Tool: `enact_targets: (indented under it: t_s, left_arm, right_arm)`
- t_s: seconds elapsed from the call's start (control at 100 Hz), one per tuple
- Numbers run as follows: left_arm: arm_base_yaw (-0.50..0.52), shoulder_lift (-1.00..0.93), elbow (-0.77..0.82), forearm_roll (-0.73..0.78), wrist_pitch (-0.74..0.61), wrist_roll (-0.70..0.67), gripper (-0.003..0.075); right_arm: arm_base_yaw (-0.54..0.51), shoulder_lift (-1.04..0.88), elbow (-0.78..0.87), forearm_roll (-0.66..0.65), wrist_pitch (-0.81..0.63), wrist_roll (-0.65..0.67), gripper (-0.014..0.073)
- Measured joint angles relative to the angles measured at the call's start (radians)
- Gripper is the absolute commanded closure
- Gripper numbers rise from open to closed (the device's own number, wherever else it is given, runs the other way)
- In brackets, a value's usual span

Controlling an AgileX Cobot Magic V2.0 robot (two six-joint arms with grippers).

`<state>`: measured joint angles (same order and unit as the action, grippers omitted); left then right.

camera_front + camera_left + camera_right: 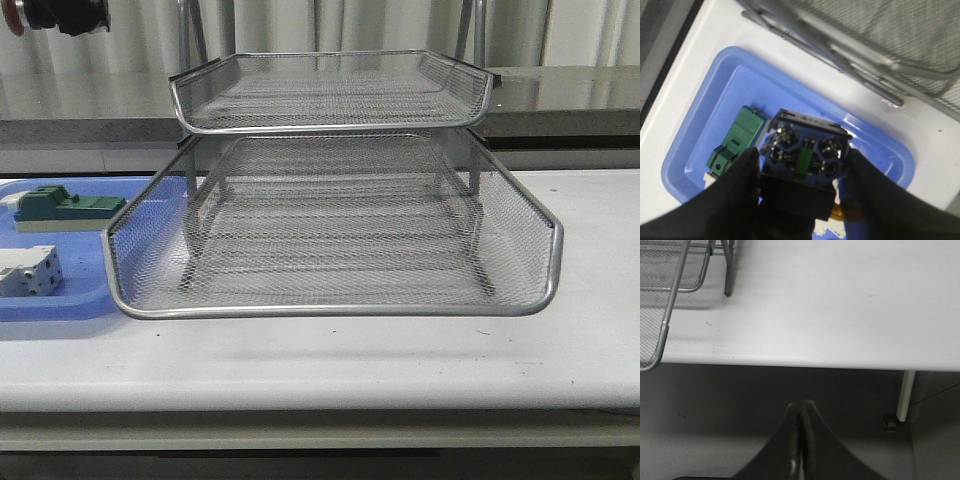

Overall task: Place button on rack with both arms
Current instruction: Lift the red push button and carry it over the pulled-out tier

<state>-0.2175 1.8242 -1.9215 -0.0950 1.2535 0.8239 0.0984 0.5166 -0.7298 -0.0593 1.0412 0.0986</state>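
Note:
My left gripper has the button. It will release it near the middle of the rack's lower level (298, 230), a little toward the blue tray.
My left gripper (802, 162) is shut on the button (802, 150). Its blue rear block with metal terminals and a green strip faces the camera, with the black body behind it. It hangs above the blue tray (705, 115). In the front view only a dark shape with a bit of red cap (17, 22) shows at the top left corner, high above the table. The silver wire-mesh rack (330, 310) stands mid-table, with two tiers showing. My right gripper (801, 409) is shut on nothing, out beyond and above the table's front edge, right of the rack's corner (667, 315).
The blue tray (50, 305) lies left of the rack and holds a green-topped block (65, 207) and a white block (28, 270). White table top (830, 300) stretches right of the rack. A table leg (905, 392) stands under the edge.

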Motion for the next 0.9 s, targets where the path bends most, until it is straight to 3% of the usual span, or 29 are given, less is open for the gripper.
enact_targets:
  t_s: [0.39,0.69,0.9]
  left_arm:
    - [-0.256,-0.147,0.163,0.008,0.004,-0.128,0.068]
    - [-0.437,-0.116,0.206,0.006,0.002,-0.157,0.068]
    - [-0.495,-0.003,0.208,0.005,-0.05,-0.16,0.0676]
  right_arm:
    - [0.0,0.0,0.0,0.0,0.0,0.0,0.0662]
    - [0.0,0.0,0.0,0.0,0.0,0.0,0.0662]
    - [0.0,0.0,0.0,0.0,0.0,0.0,0.0662]
